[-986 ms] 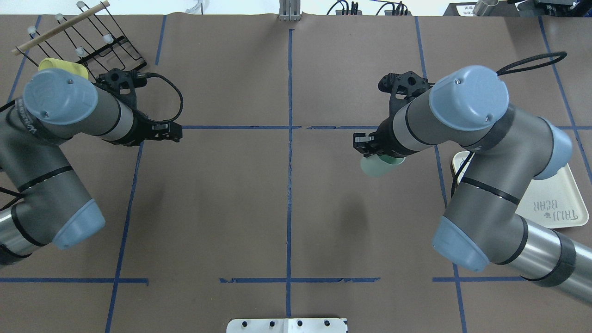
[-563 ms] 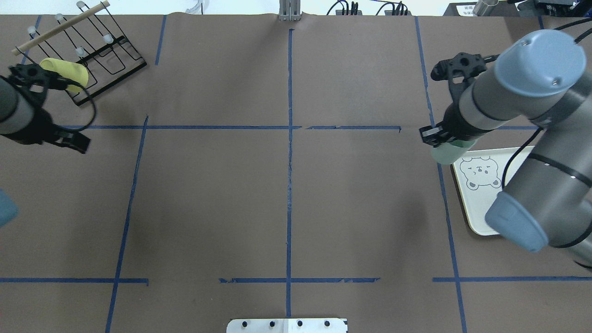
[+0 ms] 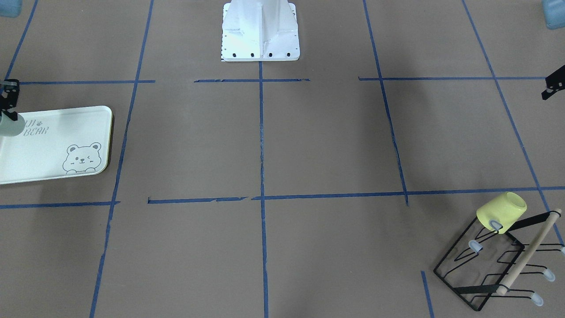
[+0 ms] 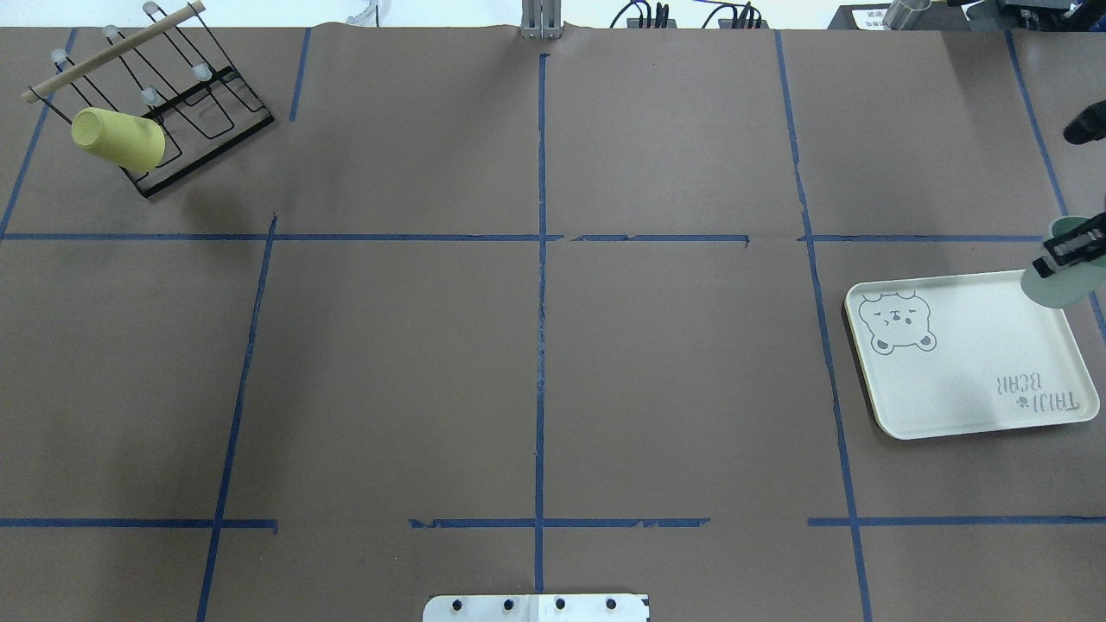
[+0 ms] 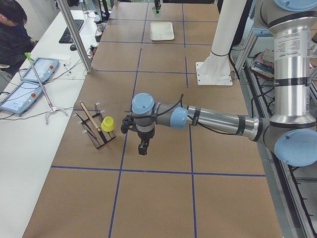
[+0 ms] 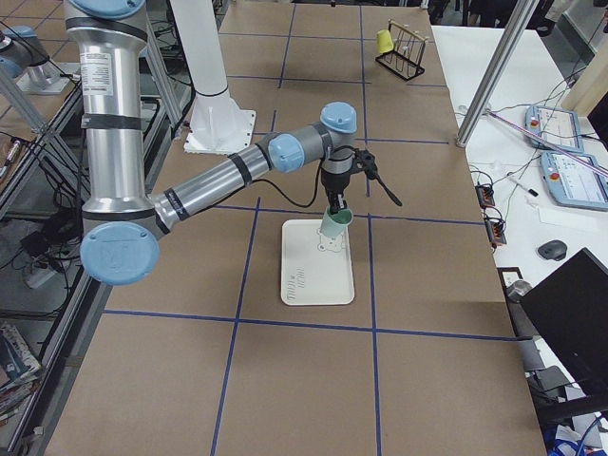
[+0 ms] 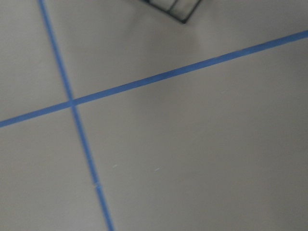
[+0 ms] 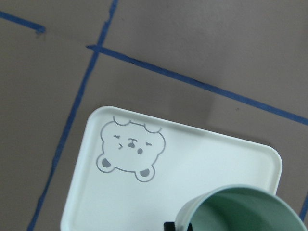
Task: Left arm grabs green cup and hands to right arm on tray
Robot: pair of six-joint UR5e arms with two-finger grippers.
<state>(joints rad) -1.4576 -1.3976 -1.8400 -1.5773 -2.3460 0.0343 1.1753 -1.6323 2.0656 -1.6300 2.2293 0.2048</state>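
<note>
The robot's right gripper should set the green cup down on the tray (image 3: 51, 149) (image 8: 185, 184), close beside the bear drawing.
The green cup (image 4: 1048, 290) hangs tilted in my right gripper (image 4: 1071, 250), which is shut on it above the back right corner of the tray (image 4: 959, 371). In the exterior right view the cup (image 6: 334, 224) is just over the tray's far end (image 6: 316, 271). In the right wrist view the cup's open rim (image 8: 240, 197) fills the lower right, above the tray (image 8: 192, 163). My left gripper (image 5: 142, 148) hovers empty over the table beside the rack. Only a black edge of it shows in the front view (image 3: 555, 84), so I cannot tell its opening.
A pale yellow cup (image 4: 117, 138) sits on a black wire rack (image 4: 199, 104) with a wooden rod at the table's far left corner. Blue tape lines cross the brown table. The robot's white base plate (image 4: 536, 607) is at the near edge.
My right arm has swung right, carrying the green cup from near the middle to above the tray's back right corner. My left arm has pulled back left, out of the overhead view.
</note>
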